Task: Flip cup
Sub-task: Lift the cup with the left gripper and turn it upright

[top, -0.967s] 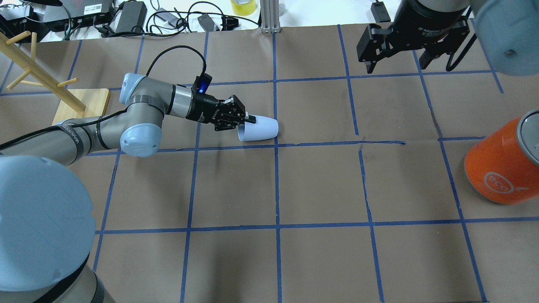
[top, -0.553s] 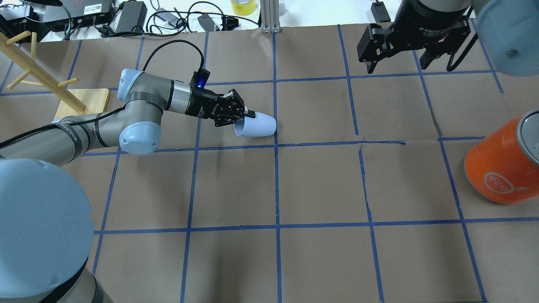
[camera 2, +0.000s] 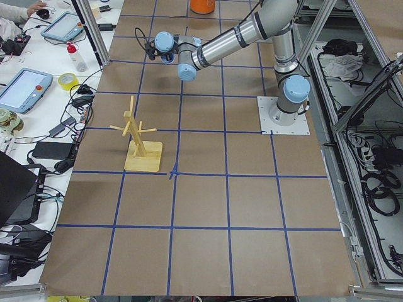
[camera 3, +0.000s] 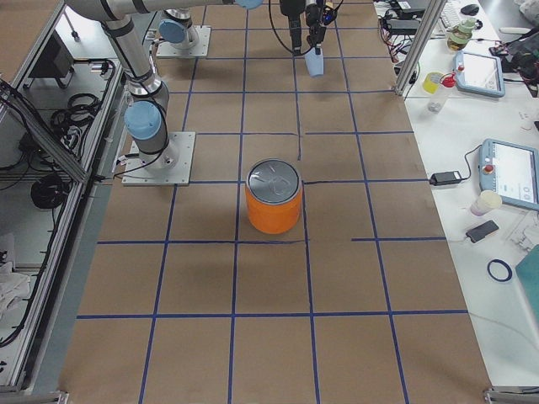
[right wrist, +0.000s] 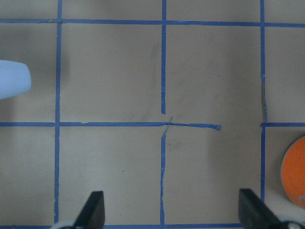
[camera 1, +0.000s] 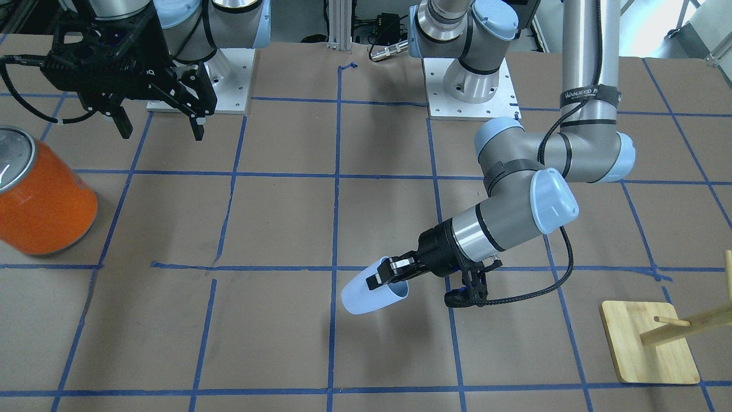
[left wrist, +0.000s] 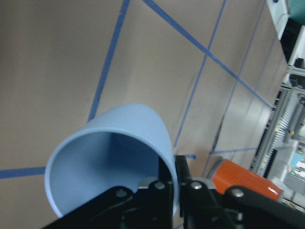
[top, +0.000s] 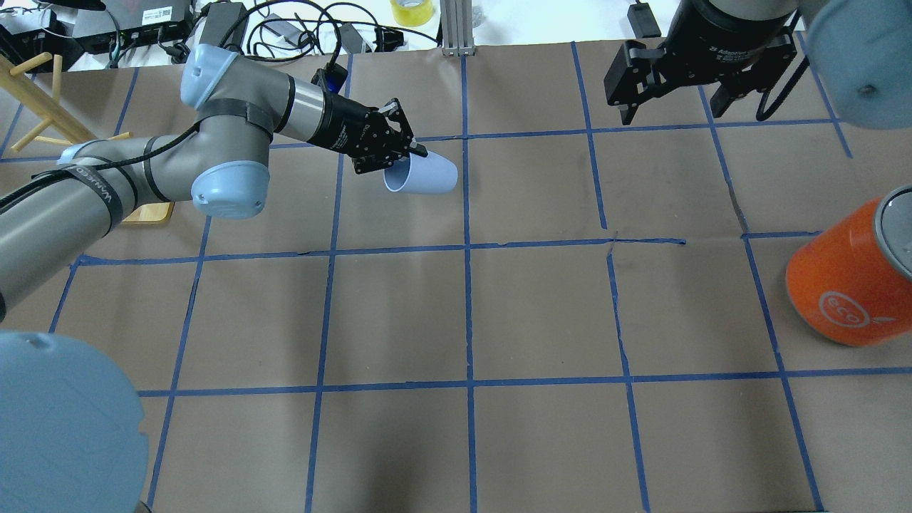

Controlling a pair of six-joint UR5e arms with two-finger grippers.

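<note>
Next, I put the lavender-blue cup down inside the taped square (camera 1: 518, 345) next to the wooden mug rack with my left gripper.
The pale lavender-blue cup (top: 426, 175) hangs on its side above the table, its closed base pointing away from the arm. My left gripper (top: 407, 154) is shut on the cup's rim, with one finger inside and one outside. The front view shows the cup (camera 1: 365, 296) tilted base-down off the left gripper (camera 1: 390, 273), with its shadow on the paper below. The left wrist view looks into the open mouth of the cup (left wrist: 119, 143). My right gripper (top: 672, 114) is open and empty, high over the far right of the table, and also shows in the front view (camera 1: 162, 134).
A large orange canister (top: 848, 285) with a silver lid stands at the right edge of the table. A wooden mug rack (camera 1: 649, 343) on a square base stands at the far left. Cables and power bricks (top: 228, 25) lie beyond the table's far edge. Blue tape lines grid the brown paper.
My left arm has raised the cup off the table and carried it up and slightly left in the overhead view. The right arm has not moved.
</note>
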